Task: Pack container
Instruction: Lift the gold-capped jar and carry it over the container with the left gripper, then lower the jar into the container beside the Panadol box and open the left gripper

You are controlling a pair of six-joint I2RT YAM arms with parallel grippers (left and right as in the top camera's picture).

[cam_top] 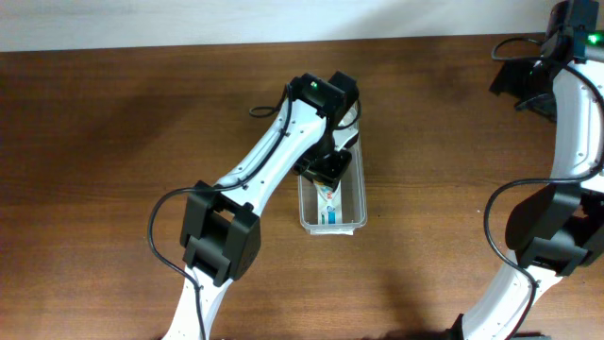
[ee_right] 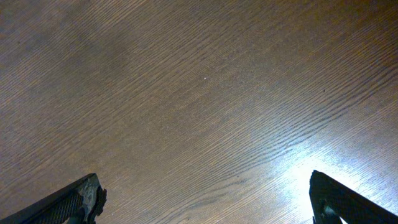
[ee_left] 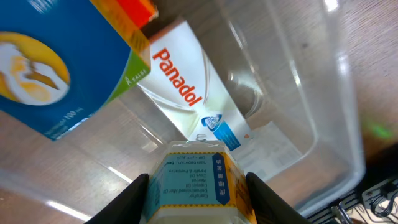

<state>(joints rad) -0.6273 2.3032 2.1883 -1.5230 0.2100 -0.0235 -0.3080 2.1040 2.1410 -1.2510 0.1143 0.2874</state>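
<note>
Next, my left gripper lets go of the small gold-capped jar on the white Panadol box (cam_top: 327,196) (ee_left: 208,114) inside the clear plastic container.
The clear plastic container (cam_top: 357,213) lies lengthwise at the table's middle; its wall also shows in the left wrist view (ee_left: 323,118). My left gripper (cam_top: 326,173) is over it, shut on a small gold-capped jar (ee_left: 193,186) held above the container's inside. In the container lie a white Panadol box (ee_left: 186,93) and a blue box with an orange end (ee_left: 56,68). The white box shows from overhead (cam_top: 330,206). My right gripper (ee_right: 205,199) is open and empty above bare wood; its arm stands at the far right (cam_top: 566,104).
The brown wooden table (cam_top: 123,123) runs to a pale wall at the back. Black cables trail by the left arm (cam_top: 269,106) and at the right arm's base (cam_top: 514,47).
</note>
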